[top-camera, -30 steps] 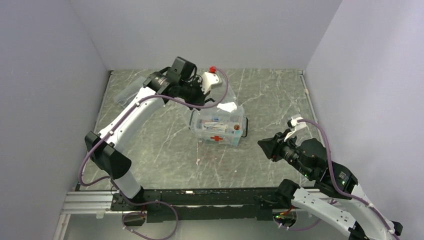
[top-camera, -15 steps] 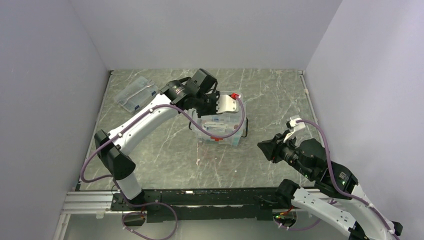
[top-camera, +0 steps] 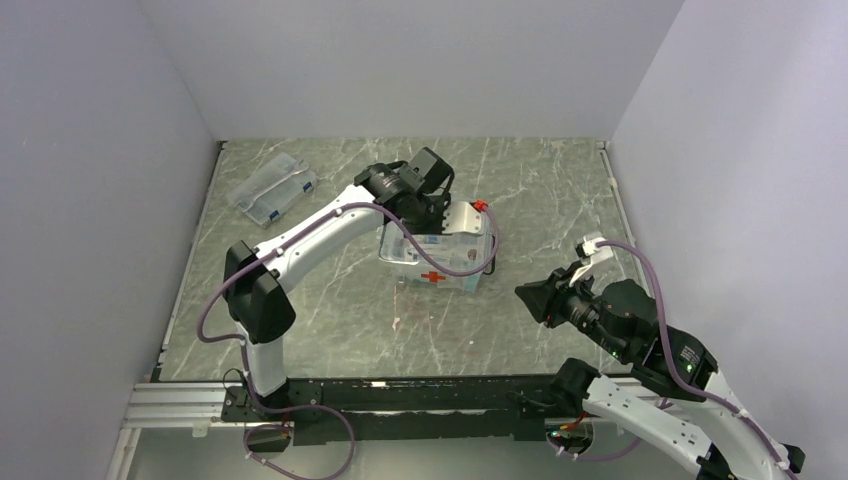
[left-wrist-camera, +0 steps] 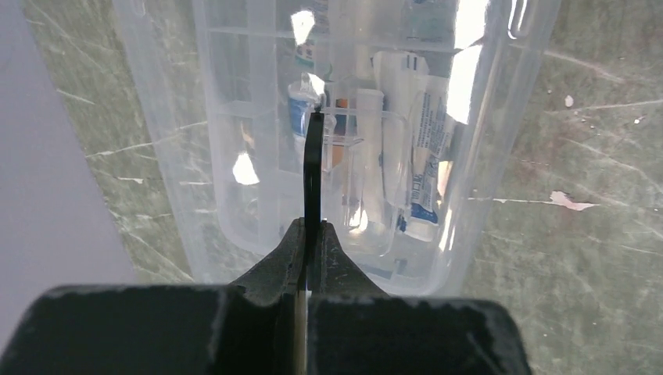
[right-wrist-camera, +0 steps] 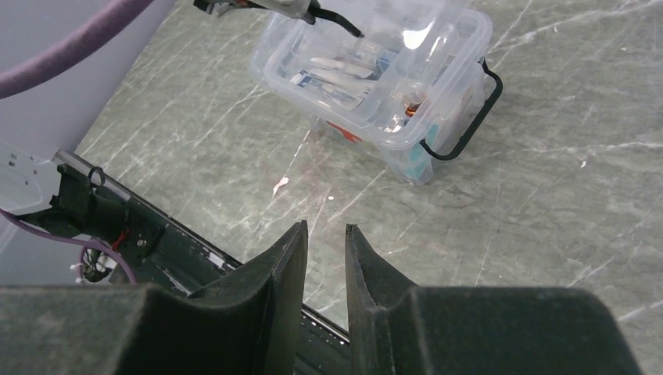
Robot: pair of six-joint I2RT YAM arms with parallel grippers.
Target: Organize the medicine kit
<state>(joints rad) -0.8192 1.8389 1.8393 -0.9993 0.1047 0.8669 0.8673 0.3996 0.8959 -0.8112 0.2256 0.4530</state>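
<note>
Next, my left gripper lets go of the clear lid on top of the clear tub [top-camera: 442,238] [left-wrist-camera: 327,113], just behind its red cross.
The medicine kit [top-camera: 437,262] is a clear tub with a red cross on its front and a dark handle [top-camera: 491,255] at its right end, standing mid-table. It holds white and blue packets. My left gripper [top-camera: 440,215] is right over the tub, shut on a thin dark strip [left-wrist-camera: 313,168] of the clear lid [left-wrist-camera: 164,148], which lies over the tub. The right wrist view shows the tub [right-wrist-camera: 375,78] and its handle [right-wrist-camera: 461,133]. My right gripper [right-wrist-camera: 325,228] hangs empty, jaws a little apart, near the front right, well apart from the kit.
A flatter clear case with blue labels [top-camera: 272,188] lies at the back left. The black mounting rail [top-camera: 400,395] runs along the near table edge. Grey walls close in the left, back and right sides.
My left arm has swung the clear lid from behind the tub forward and to the right, down over the tub. The right arm has not moved.
</note>
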